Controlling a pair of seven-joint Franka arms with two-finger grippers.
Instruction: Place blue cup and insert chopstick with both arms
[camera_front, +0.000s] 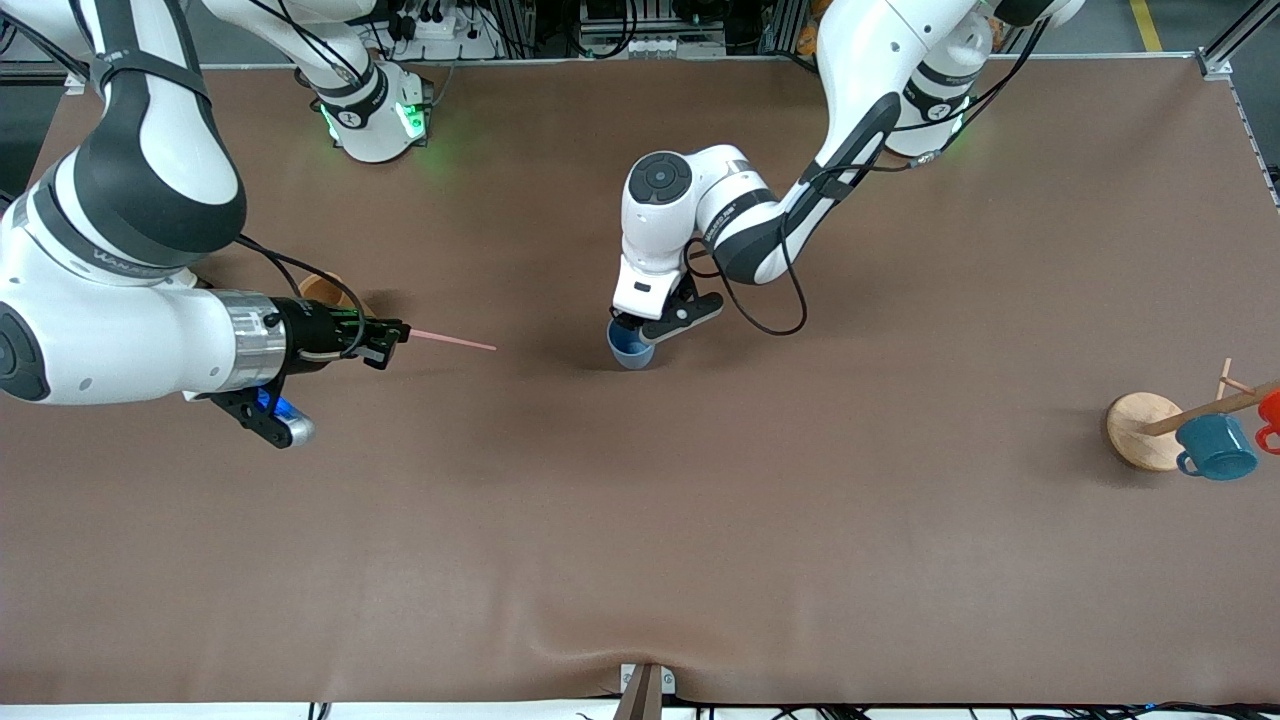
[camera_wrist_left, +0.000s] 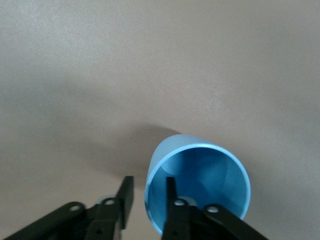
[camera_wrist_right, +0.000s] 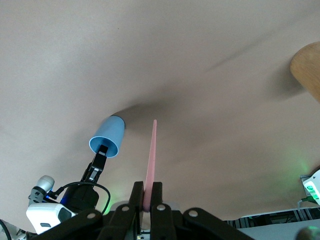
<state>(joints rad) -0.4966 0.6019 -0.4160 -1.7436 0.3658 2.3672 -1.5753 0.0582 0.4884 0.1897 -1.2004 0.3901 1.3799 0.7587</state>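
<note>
The robot's right gripper needs to release the pale pink chopstick inside the blue cup (camera_front: 626, 346) (camera_wrist_right: 105, 144), so that it leans on the cup's rim.
The blue cup (camera_front: 631, 350) stands upright on the brown table near its middle. My left gripper (camera_front: 634, 334) is open over its rim. In the left wrist view one finger (camera_wrist_left: 170, 192) is inside the cup (camera_wrist_left: 210, 175) and the other finger (camera_wrist_left: 125, 194) is outside, with a gap to the wall. My right gripper (camera_front: 388, 341) is shut on the pale pink chopstick (camera_front: 452, 341) and holds it level above the table, its tip pointing toward the cup. The right wrist view shows the chopstick (camera_wrist_right: 150, 155) between my right gripper's (camera_wrist_right: 146, 192) fingers and the cup (camera_wrist_right: 109, 135) farther off.
A tan-brown wooden cylinder (camera_front: 322, 289) stands beside the right arm, partly hidden by it. At the left arm's end of the table a wooden rack (camera_front: 1140, 428) holds a teal mug (camera_front: 1216, 447) and a red mug (camera_front: 1270, 415).
</note>
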